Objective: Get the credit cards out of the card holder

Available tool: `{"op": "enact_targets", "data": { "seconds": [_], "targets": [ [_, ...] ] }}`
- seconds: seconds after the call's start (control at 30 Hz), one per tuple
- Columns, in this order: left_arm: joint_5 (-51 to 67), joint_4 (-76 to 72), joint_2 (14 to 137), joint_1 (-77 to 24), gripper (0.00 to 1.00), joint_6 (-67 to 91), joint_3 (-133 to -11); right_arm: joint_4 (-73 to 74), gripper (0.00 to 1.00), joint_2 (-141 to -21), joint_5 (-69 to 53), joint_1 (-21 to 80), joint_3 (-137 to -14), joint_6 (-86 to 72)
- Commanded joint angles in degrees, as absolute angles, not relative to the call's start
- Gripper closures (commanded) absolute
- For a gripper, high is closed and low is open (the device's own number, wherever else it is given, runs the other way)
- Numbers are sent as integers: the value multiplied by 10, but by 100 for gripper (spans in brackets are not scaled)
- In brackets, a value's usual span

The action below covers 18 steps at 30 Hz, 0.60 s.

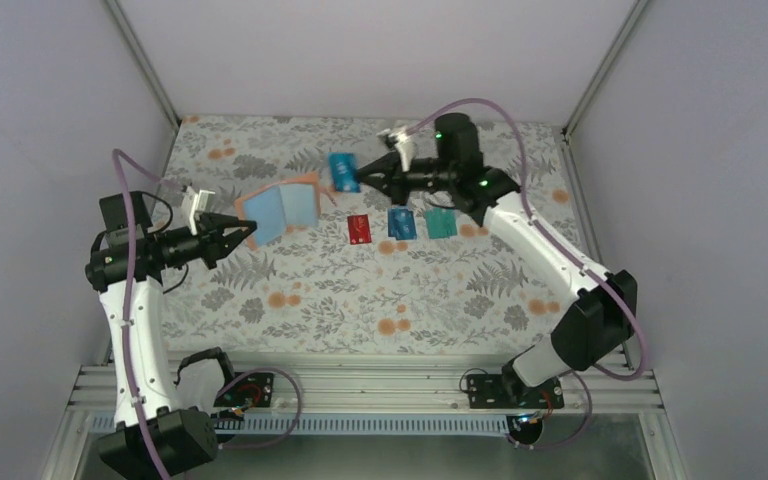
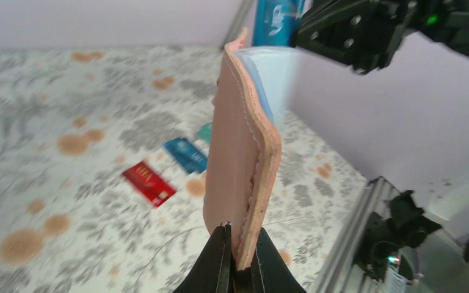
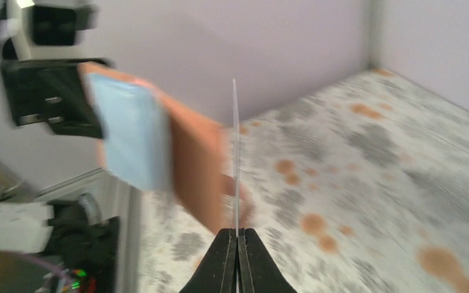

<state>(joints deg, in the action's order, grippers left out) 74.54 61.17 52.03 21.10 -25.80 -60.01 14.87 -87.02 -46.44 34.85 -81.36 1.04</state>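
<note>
My left gripper will let go of the card holder on the floral tablecloth (image 1: 287, 246), next to the red card and opposite the blue card.
My left gripper (image 1: 243, 228) (image 2: 239, 244) is shut on a corner of the card holder (image 1: 282, 208) (image 2: 244, 152), held open above the table with its light blue inside facing the camera overhead. Just right of it, my right gripper (image 1: 360, 178) (image 3: 237, 235) is shut on a blue-teal credit card (image 1: 342, 170), clear of the holder and seen edge-on (image 3: 235, 152) in the right wrist view. A red card (image 1: 359, 229) (image 2: 148, 183), a blue card (image 1: 401, 222) (image 2: 186, 154) and a teal card (image 1: 441, 223) (image 2: 205, 132) lie in a row on the table.
The floral tablecloth (image 1: 380, 290) covers the table, with pale walls on three sides. A metal rail (image 1: 360, 385) carrying both arm bases runs along the near edge.
</note>
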Motion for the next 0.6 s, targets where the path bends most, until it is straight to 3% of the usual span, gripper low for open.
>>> {"op": "enact_targets", "data": {
  "seconds": [0.0,0.1,0.33,0.57],
  "targets": [
    [614,527,516,213,97,-153,-575,242,96,-895,-426,226,-788,-53],
    [589,522,523,214,98,-145,-577,314,96,-970,-392,177,-790,-60],
    [587,524,523,215,98,-145,-578,358,96,-1104,-460,146,-806,-13],
    [590,523,525,216,98,-144,-576,364,96,-1176,-473,114,-806,3]
  ]
}}
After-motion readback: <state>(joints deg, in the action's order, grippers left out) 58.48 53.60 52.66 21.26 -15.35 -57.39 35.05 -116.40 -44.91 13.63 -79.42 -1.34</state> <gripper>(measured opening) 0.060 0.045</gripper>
